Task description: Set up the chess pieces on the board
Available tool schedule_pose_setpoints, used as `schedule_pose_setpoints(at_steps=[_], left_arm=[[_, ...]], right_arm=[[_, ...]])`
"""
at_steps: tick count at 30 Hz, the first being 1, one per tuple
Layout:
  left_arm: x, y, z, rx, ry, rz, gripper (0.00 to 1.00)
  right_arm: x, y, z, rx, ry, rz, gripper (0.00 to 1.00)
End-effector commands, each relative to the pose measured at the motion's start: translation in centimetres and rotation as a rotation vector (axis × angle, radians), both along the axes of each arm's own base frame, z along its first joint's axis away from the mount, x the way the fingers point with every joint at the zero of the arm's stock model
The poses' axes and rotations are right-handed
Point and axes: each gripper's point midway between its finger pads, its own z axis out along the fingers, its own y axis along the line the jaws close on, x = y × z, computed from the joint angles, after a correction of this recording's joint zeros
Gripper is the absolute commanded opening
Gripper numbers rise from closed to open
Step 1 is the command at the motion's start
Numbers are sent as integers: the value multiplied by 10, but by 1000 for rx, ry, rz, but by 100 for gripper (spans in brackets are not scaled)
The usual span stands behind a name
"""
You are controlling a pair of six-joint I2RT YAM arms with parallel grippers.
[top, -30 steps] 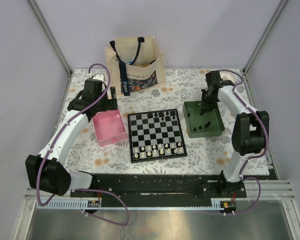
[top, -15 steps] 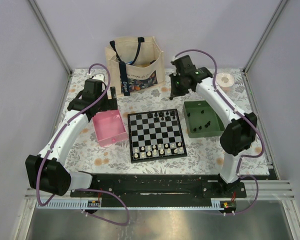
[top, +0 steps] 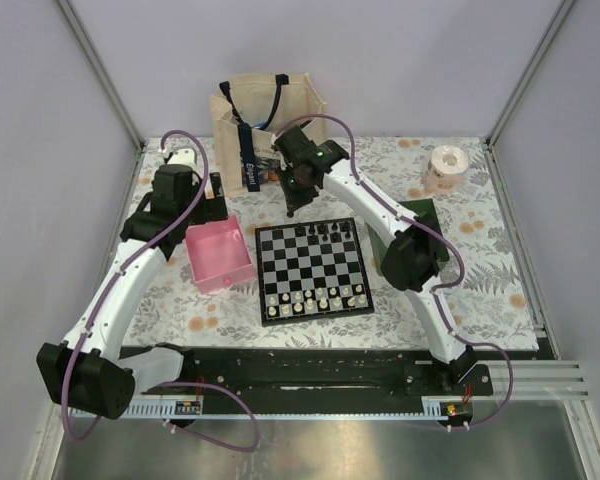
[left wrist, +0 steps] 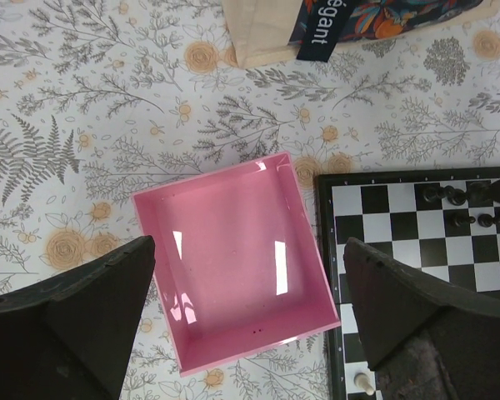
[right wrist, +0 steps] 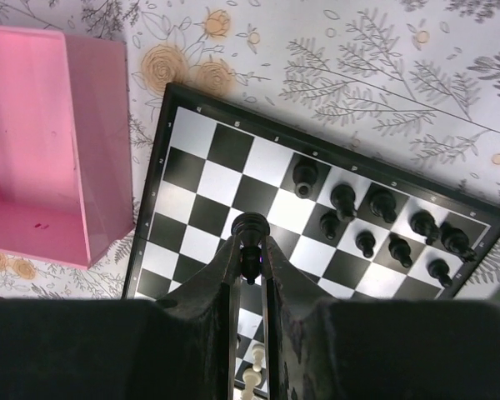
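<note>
My right gripper is to set the black chess piece down on the far-row white square [top: 289,232] [right wrist: 267,160] next to the standing piece closest to the pink tray.
The chequered board [top: 313,270] lies at the table's centre; it also shows in the right wrist view [right wrist: 200,212] and the left wrist view [left wrist: 400,242]. Several black chess pieces [top: 325,232] stand on its far rows, seen closer in the right wrist view [right wrist: 383,204]. White pieces [top: 315,297] fill its near rows. My right gripper [right wrist: 250,246] is shut on a black chess piece [right wrist: 251,227], held above the board's far left part; in the top view it [top: 295,200] hangs just beyond the board's far edge. My left gripper [left wrist: 246,312] is open and empty above the pink tray [left wrist: 233,267].
A pink tray [top: 220,256] sits left of the board. A green tray [top: 420,215] lies to the right, mostly hidden by the right arm. A cloth tote bag [top: 270,125] stands at the back and a tape roll [top: 445,165] at the far right.
My right arm has swung from the green tray leftward across the back to the board's far left corner, carrying a black piece. My left arm has shifted slightly left.
</note>
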Motion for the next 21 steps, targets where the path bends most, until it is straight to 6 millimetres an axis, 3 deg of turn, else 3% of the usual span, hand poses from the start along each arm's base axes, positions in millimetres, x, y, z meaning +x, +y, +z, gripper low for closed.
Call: schedule_pose_setpoints(at_steps=[1,21], left_arm=[[7,6,15,10,-73,38,99],[9,1,12,1,-61,17,99]], right_arm=[[-6,12,9,-14,-25,45,0],[-9,20,-32,-74,30,78,0]])
